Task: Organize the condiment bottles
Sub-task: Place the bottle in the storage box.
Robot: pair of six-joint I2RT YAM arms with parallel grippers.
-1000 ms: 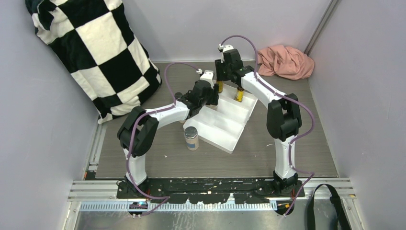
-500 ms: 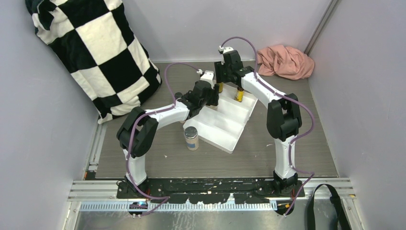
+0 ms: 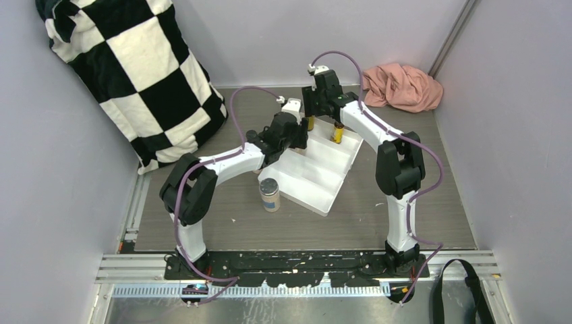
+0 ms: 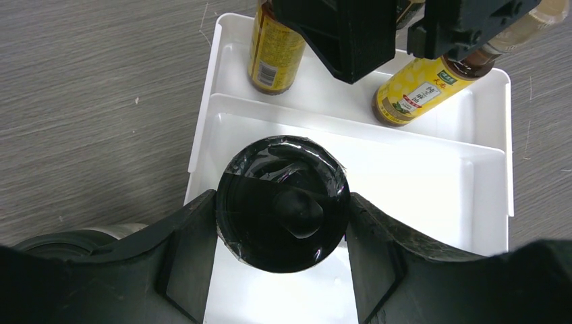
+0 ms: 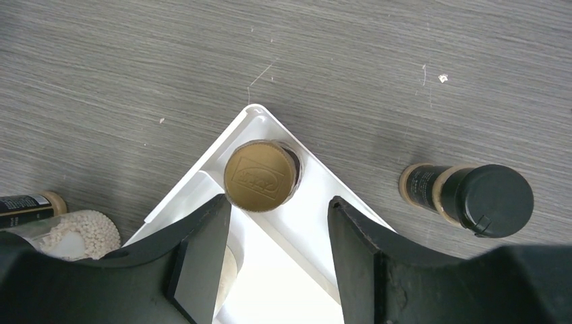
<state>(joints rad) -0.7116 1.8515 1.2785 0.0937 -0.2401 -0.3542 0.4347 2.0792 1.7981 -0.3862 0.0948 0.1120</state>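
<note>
The robot's left gripper should set the black-lidded jar down in the white tray's middle section (image 3: pixel 300 149) (image 4: pixel 285 197), next to the section of the yellow bottle in the corner.
My left gripper (image 4: pixel 282 223) is shut on a black-lidded jar (image 4: pixel 282 202) and holds it over the left end of the white tray's middle compartment (image 4: pixel 432 202). Two yellow bottles (image 4: pixel 273 50) (image 4: pixel 415 91) stand in the tray's far compartment. My right gripper (image 5: pixel 276 219) is open just above the brown cap of the corner yellow bottle (image 5: pixel 261 174), with neither finger touching it. In the top view the left gripper (image 3: pixel 291 135) and right gripper (image 3: pixel 318 108) are close together at the tray's far end. A silver-lidded pale jar (image 3: pixel 270 194) stands on the table left of the tray (image 3: pixel 317 185).
A black-capped bottle (image 5: pixel 472 196) is on the table outside the tray's far corner. A jar of white pellets (image 5: pixel 74 233) and a dark-labelled bottle (image 5: pixel 23 202) sit beside the tray. A checkered pillow (image 3: pixel 135 67) is at the back left and a pink cloth (image 3: pixel 405 86) at the back right.
The left arm's elbow has shifted slightly left. Both grippers and the bottles stand about where they were.
</note>
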